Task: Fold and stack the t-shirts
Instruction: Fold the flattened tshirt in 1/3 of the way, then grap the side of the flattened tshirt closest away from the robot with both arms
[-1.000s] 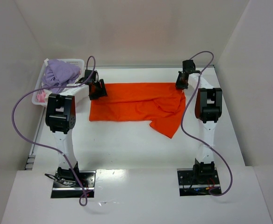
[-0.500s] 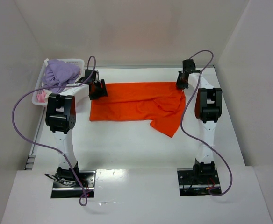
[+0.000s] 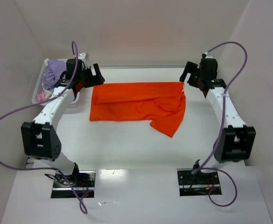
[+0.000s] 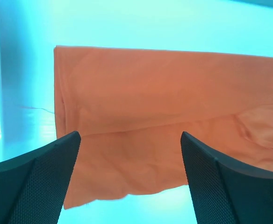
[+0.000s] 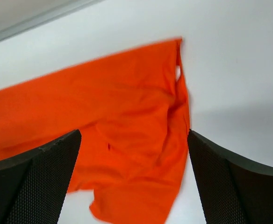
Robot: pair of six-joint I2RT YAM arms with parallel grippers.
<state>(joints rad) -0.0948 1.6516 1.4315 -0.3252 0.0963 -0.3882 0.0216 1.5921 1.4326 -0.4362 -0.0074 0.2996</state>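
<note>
The orange t-shirt's loose flap has an outer edge (image 3: 180, 122) (image 5: 177, 184), and my right gripper will go there next, near where the flap joins the folded band, and close on it.
One vivid orange t-shirt (image 3: 136, 103) lies folded into a wide band across the far half of the table, with a loose flap hanging toward the near right. My left gripper (image 3: 96, 76) hovers open just beyond the shirt's far left corner, apart from the cloth. In the left wrist view the t-shirt (image 4: 164, 98) lies below the open left gripper (image 4: 129, 135). My right gripper (image 3: 188, 74) hovers open off the far right corner. Its wrist view shows the t-shirt (image 5: 104, 116) beneath the open right gripper (image 5: 134, 135). Nothing is between either pair of fingers.
A white lattice basket (image 3: 37, 96) stands at the far left with lilac cloth (image 3: 56, 73) heaped in it, close behind my left arm. White walls close in the table at the back and on both sides.
Both grippers have opened, let go of the shirt's far corners and lifted back from it. Both arms have swung their elbows outward. The shirt's far edge has settled flat.
</note>
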